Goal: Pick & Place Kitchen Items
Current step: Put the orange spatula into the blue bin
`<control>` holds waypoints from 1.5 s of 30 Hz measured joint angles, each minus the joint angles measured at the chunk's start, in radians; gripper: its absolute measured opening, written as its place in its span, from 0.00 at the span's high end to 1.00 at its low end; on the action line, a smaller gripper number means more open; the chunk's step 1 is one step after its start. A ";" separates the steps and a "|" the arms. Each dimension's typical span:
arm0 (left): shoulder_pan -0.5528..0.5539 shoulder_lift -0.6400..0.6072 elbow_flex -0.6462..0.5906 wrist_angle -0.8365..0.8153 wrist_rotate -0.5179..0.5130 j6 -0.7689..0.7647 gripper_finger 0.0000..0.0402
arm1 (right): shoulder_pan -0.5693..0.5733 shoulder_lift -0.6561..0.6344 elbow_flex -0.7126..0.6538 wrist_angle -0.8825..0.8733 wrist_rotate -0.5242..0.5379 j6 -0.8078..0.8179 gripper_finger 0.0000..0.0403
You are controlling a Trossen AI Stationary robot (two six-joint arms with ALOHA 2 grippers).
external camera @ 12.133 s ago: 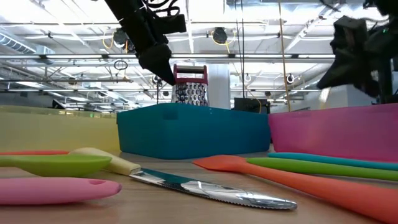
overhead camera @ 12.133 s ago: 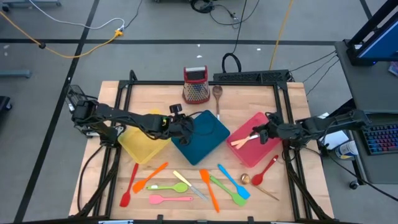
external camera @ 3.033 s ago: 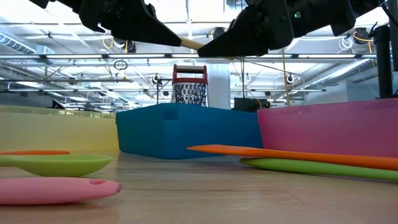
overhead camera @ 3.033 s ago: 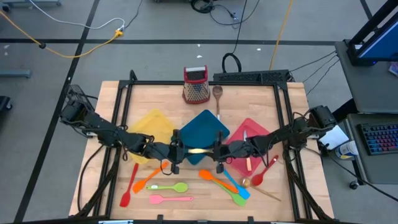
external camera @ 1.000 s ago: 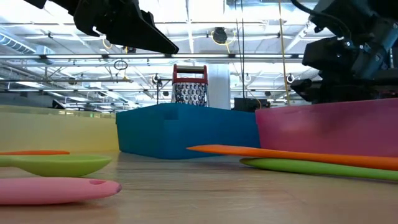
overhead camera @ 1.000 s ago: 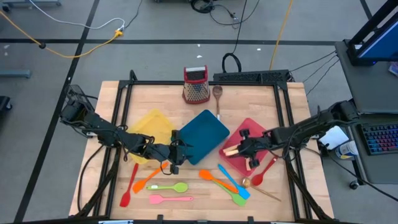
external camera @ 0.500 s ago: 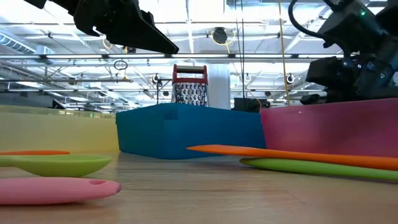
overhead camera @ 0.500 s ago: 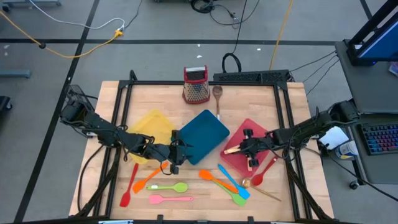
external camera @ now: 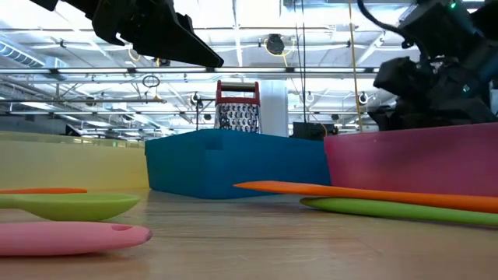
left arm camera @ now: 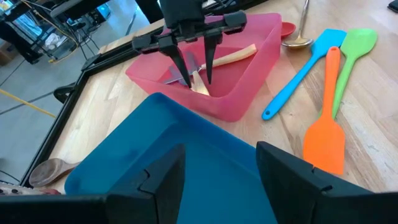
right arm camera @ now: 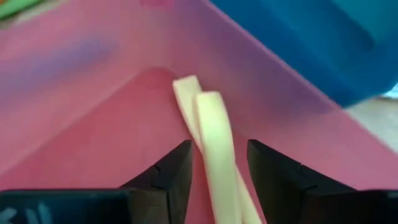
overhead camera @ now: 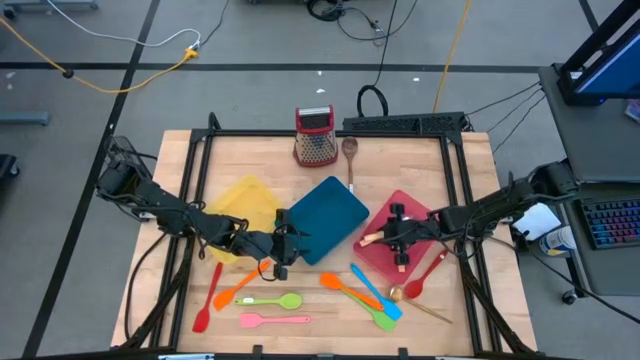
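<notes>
I should next move my right gripper to the orange spatula's handle [overhead camera: 360,295], where it crosses the green spatula beside the blue spatula, and close it there.
My right gripper [overhead camera: 388,238] [right arm camera: 221,169] is open, low inside the pink tray [overhead camera: 415,212]. Its fingers stand on either side of a pale handle [right arm camera: 214,134]. Two pale-handled pieces of cutlery [left arm camera: 214,62] lie crossed on the tray floor, their ends toward the teal tray [overhead camera: 325,215]. My left gripper [overhead camera: 283,245] [left arm camera: 227,177] hovers open above the teal tray's near left corner, holding nothing. Other kitchen items lie on the table near the front edge: an orange spatula [overhead camera: 338,283], a blue spatula [overhead camera: 380,293] and a green spoon [overhead camera: 272,301].
A yellow tray [overhead camera: 240,205] sits left of the teal one. A box grater [overhead camera: 315,137] and a wooden spoon [overhead camera: 350,155] are at the far edge. A red spoon [overhead camera: 425,275], a pink spatula [overhead camera: 275,320] and a red spatula [overhead camera: 208,300] lie near the front.
My right gripper has opened inside the pink tray and let go of the pale-handled cutlery, which now rests on the tray floor. It has also moved down and to the side.
</notes>
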 joint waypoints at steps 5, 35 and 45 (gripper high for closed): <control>0.000 0.000 0.000 0.000 0.000 0.000 0.50 | 0.000 -0.045 0.035 0.001 0.000 -0.019 0.60; 0.000 0.000 0.000 0.001 0.000 -0.011 0.50 | 0.219 0.192 0.412 0.337 -0.057 0.126 0.63; 0.000 0.000 0.000 -0.007 0.000 -0.015 0.50 | 0.248 0.429 0.779 -0.279 -0.110 0.351 0.63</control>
